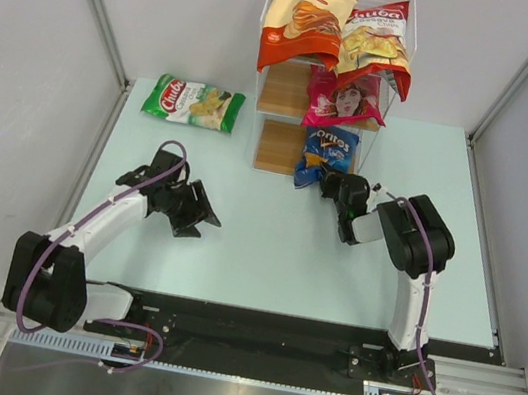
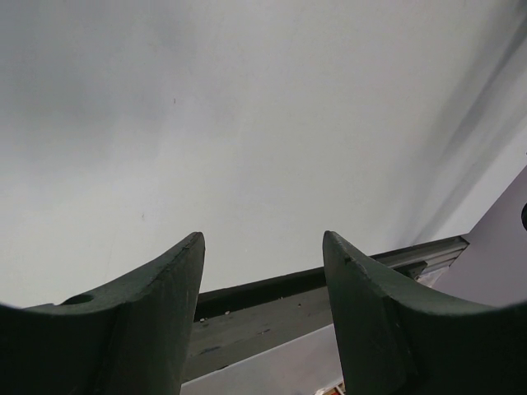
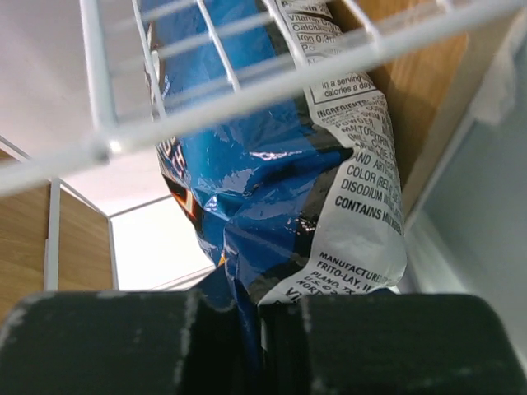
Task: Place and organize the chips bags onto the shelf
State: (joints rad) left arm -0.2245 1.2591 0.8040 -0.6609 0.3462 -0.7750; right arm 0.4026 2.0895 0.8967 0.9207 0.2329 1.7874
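The Doritos bag sits at a slant on the bottom level with its lower edge bunched up, so my right gripper will open, grip its lower corner (image 3: 247, 286) deeper and straighten the bag.
The shelf (image 1: 287, 90) stands at the back centre. An orange-and-cream bag (image 1: 302, 19) and a red Chuba cassava bag (image 1: 377, 44) lean on its top tier. A pink Real bag (image 1: 347, 98) is on the middle tier. The blue Doritos bag (image 1: 328, 156) rests on the bottom tier. My right gripper (image 1: 335, 184) is shut on the Doritos bag's (image 3: 272, 181) lower edge, behind the white wire frame (image 3: 247, 95). The green Chuba bag (image 1: 194, 103) lies flat on the table at the back left. My left gripper (image 1: 201, 220) is open and empty, to the near right of that bag.
Grey side walls and metal posts (image 1: 94, 2) border the pale green table (image 1: 266, 249). A black rail (image 1: 252, 327) runs along the near edge. In the left wrist view I see the pale table top and a rail (image 2: 263, 309) between the fingers.
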